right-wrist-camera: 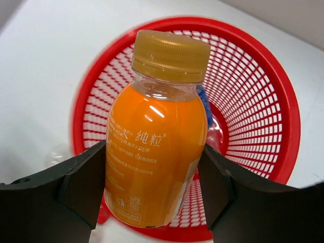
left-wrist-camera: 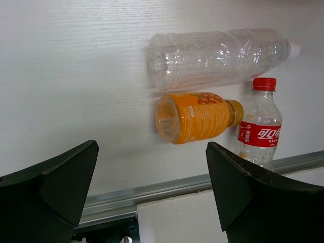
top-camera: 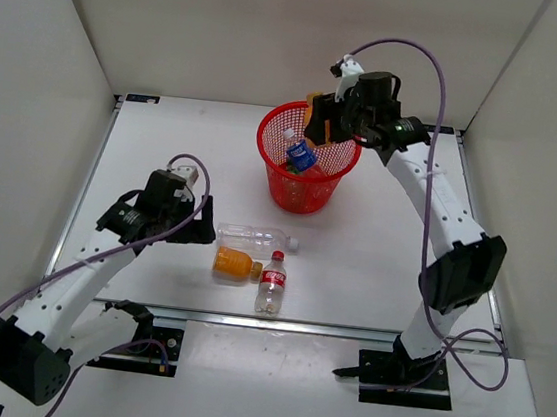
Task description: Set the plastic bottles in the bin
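I need to next move my left gripper to the middle of the clear bottle's body (top-camera: 249,240) (left-wrist-camera: 205,58), behind the orange-labelled bottle on the table, and close it there.
My right gripper (top-camera: 320,123) is shut on an orange-filled bottle (right-wrist-camera: 154,134) and holds it above the rim of the red mesh bin (top-camera: 326,189), also seen in the right wrist view (right-wrist-camera: 273,91). A blue-labelled bottle (top-camera: 300,156) lies inside the bin. On the table lie a clear bottle with a white cap (top-camera: 252,236), a second orange-filled bottle (top-camera: 235,263) and a red-labelled cola bottle (top-camera: 271,283). My left gripper (top-camera: 196,209) is open and empty, left of these three. They show in the left wrist view: clear (left-wrist-camera: 217,55), orange (left-wrist-camera: 195,117), cola (left-wrist-camera: 259,134). The green bottle is hidden.
A metal rail (left-wrist-camera: 167,190) runs along the table's near edge, just below the three bottles. White walls enclose the table at the back and both sides.
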### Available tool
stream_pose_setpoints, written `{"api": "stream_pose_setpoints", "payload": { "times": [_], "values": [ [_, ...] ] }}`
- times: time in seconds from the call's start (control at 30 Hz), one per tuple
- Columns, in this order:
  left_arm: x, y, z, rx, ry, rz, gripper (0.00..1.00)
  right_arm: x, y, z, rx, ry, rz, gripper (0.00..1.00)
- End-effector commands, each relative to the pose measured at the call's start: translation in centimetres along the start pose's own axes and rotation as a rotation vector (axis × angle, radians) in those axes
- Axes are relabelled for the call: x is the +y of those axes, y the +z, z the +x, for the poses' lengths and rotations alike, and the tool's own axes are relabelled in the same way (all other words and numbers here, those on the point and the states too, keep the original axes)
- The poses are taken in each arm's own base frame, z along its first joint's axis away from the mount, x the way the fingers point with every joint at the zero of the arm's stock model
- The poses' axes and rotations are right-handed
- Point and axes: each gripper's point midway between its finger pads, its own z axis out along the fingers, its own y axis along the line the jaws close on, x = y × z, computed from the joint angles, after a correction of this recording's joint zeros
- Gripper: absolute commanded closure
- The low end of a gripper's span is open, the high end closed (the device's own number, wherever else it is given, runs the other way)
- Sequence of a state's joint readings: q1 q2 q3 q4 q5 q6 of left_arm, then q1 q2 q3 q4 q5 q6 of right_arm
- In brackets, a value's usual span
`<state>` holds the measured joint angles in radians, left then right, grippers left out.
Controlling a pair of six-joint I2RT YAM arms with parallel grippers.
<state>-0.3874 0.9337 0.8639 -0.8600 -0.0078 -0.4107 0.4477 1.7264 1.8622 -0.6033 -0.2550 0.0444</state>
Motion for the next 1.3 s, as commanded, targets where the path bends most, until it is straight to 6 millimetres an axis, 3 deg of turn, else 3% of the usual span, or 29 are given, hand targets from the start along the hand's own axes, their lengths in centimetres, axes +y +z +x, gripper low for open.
{"api": "stream_pose_setpoints", "payload": {
  "times": [0.0, 0.03, 0.1, 0.17, 0.3, 0.47, 0.6, 0.67, 0.73, 0.77, 0.93, 1.1, 1.27],
  "values": [
    [-1.8, -0.2, -2.2, -0.016, 0.095, 0.071, 0.01, -0.9, 1.3, 1.0, 0.06, -0.053, 0.019, 0.64],
    [-2.1, 0.1, -2.1, 0.004, 0.117, 0.081, 0.01, -1.6, 1.4, 1.3, 0.069, -0.044, 0.032, 0.57],
    [-3.5, 0.3, -2.9, 0.008, 0.164, 0.141, 0.01, -1.6, 1.5, 1.9, 0.082, -0.045, 0.042, 0.22],
    [-4.8, 1.1, -3.3, 0.012, 0.223, 0.191, 0.01, -1.8, 1.2, 2.4, 0.088, -0.038, 0.043, 0.01],
    [-7.8, 2.2, -5.4, -0.026, 0.341, 0.307, 0.01, -2.0, -1.2, 0.9, 0.032, -0.028, 0.06, 0.01],
    [-9.1, 4.9, -6.5, -0.027, 0.433, 0.356, 0.01, -2.9, -6.1, 0.9, -0.032, 0.093, 0.053, 0.01],
    [-9.7, 7.5, -5.2, 0.048, 0.55, 0.361, 0.01, -4.5, -9.2, 3.7, -0.029, 0.176, 0.076, 0.01],
    [-10.4, 8.1, -5.1, 0.069, 0.59, 0.388, 0.01, -4.3, -11.3, 4.7, -0.044, 0.193, 0.086, 0.01],
    [-10.5, 9.3, -4.4, 0.115, 0.63, 0.403, 0.01, -5.3, -12.5, 6.6, -0.038, 0.226, 0.123, 0.01],
    [-10.2, 9.8, -4.4, 0.123, 0.642, 0.394, 0.02, -5.2, -13.3, 6.7, -0.053, 0.235, 0.133, 0.01],
    [-9.9, 10.6, -3.8, 0.151, 0.68, 0.434, 0.01, -6.3, -15.0, 11.2, 0.005, 0.365, 0.194, 0.01],
    [-9.6, 12.6, -1.4, 0.224, 0.758, 0.401, 0.01, -6.1, -16.7, 13.1, -0.026, 0.42, 0.195, 0.0],
    [-9.9, 13.1, -1.3, 0.252, 0.713, 0.427, 0.01, -6.5, -17.4, 15.5, -0.009, 0.451, 0.239, 0.01]
  ]
}}
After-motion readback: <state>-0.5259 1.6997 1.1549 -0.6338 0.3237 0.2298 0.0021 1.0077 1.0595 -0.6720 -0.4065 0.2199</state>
